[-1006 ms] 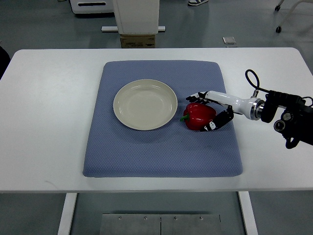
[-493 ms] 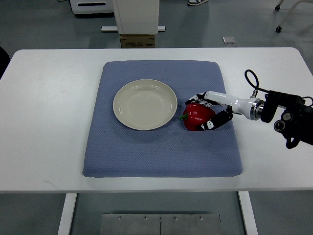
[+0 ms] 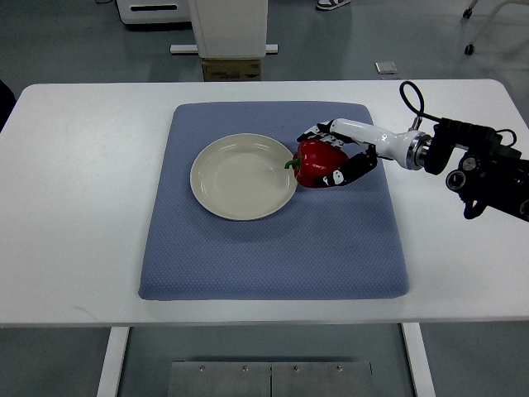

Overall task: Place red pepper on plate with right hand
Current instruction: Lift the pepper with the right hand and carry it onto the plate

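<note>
My right gripper has the red pepper to place. I should release it in the middle of the cream plate [image 3: 252,174] that sits on the blue mat.
My right hand [image 3: 329,155] is shut on the red pepper [image 3: 314,163], its fingers wrapped around the top and right side. The pepper, with its green stem pointing left, hangs at the right rim of the cream plate [image 3: 242,176], over the blue mat [image 3: 273,240]. The plate holds nothing. The right arm [image 3: 471,161] reaches in from the right edge. No left arm shows in the top view.
The blue mat covers the middle of the white table [image 3: 74,190]. Beyond the table's far edge stand a white machine base [image 3: 231,25] and a cardboard box [image 3: 232,69] on the floor.
The right hand has carried the red pepper up and to the left, from the mat right of the plate to the plate's right rim.
</note>
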Tool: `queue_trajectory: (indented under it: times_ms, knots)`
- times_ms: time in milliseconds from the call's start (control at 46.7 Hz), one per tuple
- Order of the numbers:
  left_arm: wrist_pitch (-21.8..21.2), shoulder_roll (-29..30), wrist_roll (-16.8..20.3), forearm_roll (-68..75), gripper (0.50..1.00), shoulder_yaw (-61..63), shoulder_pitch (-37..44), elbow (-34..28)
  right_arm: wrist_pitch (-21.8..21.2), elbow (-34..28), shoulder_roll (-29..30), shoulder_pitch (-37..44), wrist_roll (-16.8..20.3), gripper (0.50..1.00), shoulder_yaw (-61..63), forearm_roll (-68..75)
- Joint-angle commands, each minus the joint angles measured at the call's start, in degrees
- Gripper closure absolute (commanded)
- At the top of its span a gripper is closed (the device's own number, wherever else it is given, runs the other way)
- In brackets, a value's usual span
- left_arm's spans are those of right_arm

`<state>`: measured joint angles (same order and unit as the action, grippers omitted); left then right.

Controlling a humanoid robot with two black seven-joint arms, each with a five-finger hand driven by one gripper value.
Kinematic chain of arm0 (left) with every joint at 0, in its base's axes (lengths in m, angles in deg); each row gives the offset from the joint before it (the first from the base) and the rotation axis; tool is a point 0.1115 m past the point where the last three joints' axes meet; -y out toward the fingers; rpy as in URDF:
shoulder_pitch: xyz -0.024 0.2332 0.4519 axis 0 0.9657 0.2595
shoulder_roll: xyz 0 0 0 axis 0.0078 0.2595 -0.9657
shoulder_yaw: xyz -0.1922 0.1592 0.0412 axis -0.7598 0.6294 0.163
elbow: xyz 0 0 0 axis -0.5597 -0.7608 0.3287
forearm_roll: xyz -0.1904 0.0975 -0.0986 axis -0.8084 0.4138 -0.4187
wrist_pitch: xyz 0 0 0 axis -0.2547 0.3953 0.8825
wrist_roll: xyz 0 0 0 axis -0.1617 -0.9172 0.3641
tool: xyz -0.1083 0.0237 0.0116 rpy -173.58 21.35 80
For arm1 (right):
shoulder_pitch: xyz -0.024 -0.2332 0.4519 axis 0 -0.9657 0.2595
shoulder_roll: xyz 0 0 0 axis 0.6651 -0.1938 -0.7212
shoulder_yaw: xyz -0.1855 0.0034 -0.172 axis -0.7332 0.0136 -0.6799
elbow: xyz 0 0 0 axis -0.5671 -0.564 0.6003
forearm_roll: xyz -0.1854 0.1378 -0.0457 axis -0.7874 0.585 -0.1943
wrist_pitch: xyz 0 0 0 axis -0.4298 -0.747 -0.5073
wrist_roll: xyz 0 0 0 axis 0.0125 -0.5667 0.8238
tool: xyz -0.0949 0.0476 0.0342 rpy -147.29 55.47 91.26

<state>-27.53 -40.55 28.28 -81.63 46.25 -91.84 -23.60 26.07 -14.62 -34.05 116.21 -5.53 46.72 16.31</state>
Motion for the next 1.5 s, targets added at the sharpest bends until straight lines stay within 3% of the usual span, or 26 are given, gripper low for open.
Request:
queue_trajectory:
  times_ms: [0, 385, 664, 964, 1478]
  knots:
    - [0.0, 0.0, 0.0, 0.0, 0.500, 0.0, 0.0, 0.0, 0.0, 1.2, 2.2, 1.0, 1.0, 1.000, 0.0, 0.5]
    - [0.0, 0.0, -0.1, 0.0, 0.500, 0.0, 0.0, 0.0, -0.1, 7.2, 14.9, 5.0, 5.9, 1.000, -0.2, 3.3]
    - [0.0, 0.0, 0.0, 0.0, 0.500, 0.0, 0.0, 0.0, 0.0, 12.6, 22.9, 5.1, 6.7, 1.000, -0.1, 3.7]
    - [0.0, 0.0, -0.1, 0.0, 0.500, 0.0, 0.0, 0.0, 0.2, 18.3, 23.1, 3.6, 6.5, 1.000, -0.1, 4.0]
    - [0.0, 0.0, 0.0, 0.0, 0.500, 0.0, 0.0, 0.0, 0.1, 17.6, 23.1, 1.8, 3.1, 1.000, -0.6, 4.0]
